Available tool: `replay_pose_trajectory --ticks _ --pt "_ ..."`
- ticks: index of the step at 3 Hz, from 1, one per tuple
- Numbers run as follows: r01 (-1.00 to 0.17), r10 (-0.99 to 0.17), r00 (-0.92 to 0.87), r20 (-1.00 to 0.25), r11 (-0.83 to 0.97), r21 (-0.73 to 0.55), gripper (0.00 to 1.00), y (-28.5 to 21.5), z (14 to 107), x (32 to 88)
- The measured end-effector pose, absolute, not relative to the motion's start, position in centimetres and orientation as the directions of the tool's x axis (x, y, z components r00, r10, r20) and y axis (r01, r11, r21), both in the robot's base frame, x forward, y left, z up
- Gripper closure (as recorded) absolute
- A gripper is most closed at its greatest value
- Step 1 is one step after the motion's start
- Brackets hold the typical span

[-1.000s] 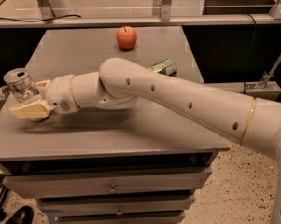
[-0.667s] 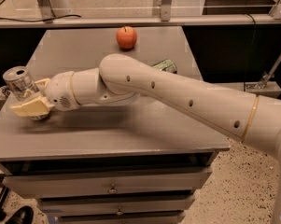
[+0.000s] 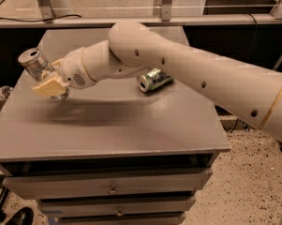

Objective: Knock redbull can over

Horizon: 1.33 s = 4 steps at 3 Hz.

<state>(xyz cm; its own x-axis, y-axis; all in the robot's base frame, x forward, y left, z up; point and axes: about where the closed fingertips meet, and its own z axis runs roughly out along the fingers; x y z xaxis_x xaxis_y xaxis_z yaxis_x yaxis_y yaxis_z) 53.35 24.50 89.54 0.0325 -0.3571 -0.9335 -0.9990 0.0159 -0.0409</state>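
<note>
Next, my gripper lets go of the redbull can, lying on its side on the grey table (image 3: 96, 85) near the green-and-silver can.
The redbull can (image 3: 34, 64), slim and silver with a shiny top rim, is at the left edge of the grey table (image 3: 131, 125). It leans with its top toward the upper left. My gripper (image 3: 49, 85) holds the can between its fingers and hides some of the lower part of the can. The arm (image 3: 178, 64) reaches in from the right, across the table.
A fatter green-and-silver can (image 3: 154, 79) lies on its side at mid-table, just under the arm. Drawers (image 3: 112, 189) run along the table front. A rail and posts (image 3: 166, 3) stand behind the table. The table's left edge is right by the can.
The redbull can was already tilted in the gripper; it still tilts to the upper left. The arm has swung up and across and now covers the red apple at the back.
</note>
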Motion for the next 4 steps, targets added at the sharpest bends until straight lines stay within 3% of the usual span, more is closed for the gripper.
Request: replay_pose_trajectory --ticks 2,4 --pt "-0.992 -0.632 0.095 -0.769 0.003 -0.125 1.00 18.0 90.5 55.9" --pt "-0.994 -0.864 0.104 -0.492 -0.081 -0.069 1.00 13.1 86.6 56.5"
